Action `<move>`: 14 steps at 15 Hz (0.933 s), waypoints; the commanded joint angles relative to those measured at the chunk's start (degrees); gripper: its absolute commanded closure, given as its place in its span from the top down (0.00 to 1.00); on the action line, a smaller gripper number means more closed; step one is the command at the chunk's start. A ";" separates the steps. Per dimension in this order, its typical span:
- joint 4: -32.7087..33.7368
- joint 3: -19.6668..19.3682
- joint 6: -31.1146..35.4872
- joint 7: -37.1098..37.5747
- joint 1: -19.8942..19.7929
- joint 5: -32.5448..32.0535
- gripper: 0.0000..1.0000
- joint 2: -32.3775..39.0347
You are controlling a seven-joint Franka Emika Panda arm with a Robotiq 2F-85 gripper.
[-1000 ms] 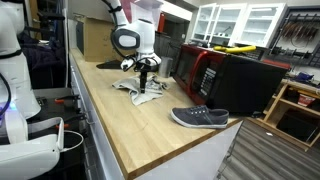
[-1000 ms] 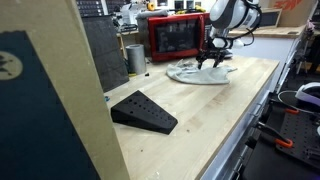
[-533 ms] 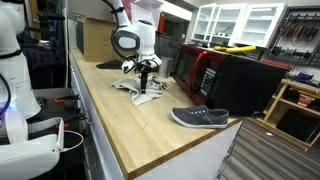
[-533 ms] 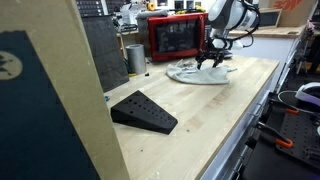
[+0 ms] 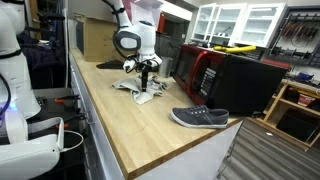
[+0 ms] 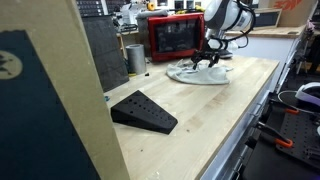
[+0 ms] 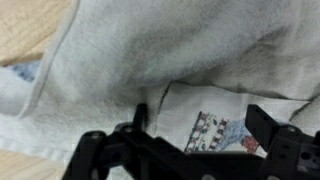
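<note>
The white cloth's far corner (image 5: 136, 73), on the side toward the black wedge, is the next place my gripper needs to go to and close.
A white cloth with a small coloured print (image 7: 150, 50) lies crumpled on the wooden counter, seen in both exterior views (image 5: 140, 92) (image 6: 195, 73). My gripper (image 5: 147, 78) (image 6: 210, 62) hangs right over the cloth, pointing down, close to it or touching it. In the wrist view the two black fingers stand wide apart, and the gripper (image 7: 200, 135) is open with the printed patch of cloth lying flat between them. I cannot see any cloth pinched or lifted.
A grey shoe (image 5: 200, 118) lies near the counter's end. A red microwave (image 5: 205, 68) (image 6: 175, 38) and a black box (image 5: 250, 85) stand behind the cloth. A black wedge (image 6: 143, 112) and a metal cup (image 6: 135, 58) are on the counter. The counter edge (image 5: 100, 120) drops off.
The gripper has shifted very slightly over the cloth; the cloth itself has not visibly moved.
</note>
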 commanded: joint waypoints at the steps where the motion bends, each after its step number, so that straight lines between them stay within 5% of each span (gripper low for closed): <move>1: 2.08 1.19 0.49 -1.35 -0.31 1.95 1.00 1.90; 14: 3.36 4.75 -0.77 -2.39 -0.48 5.91 1.00 0.70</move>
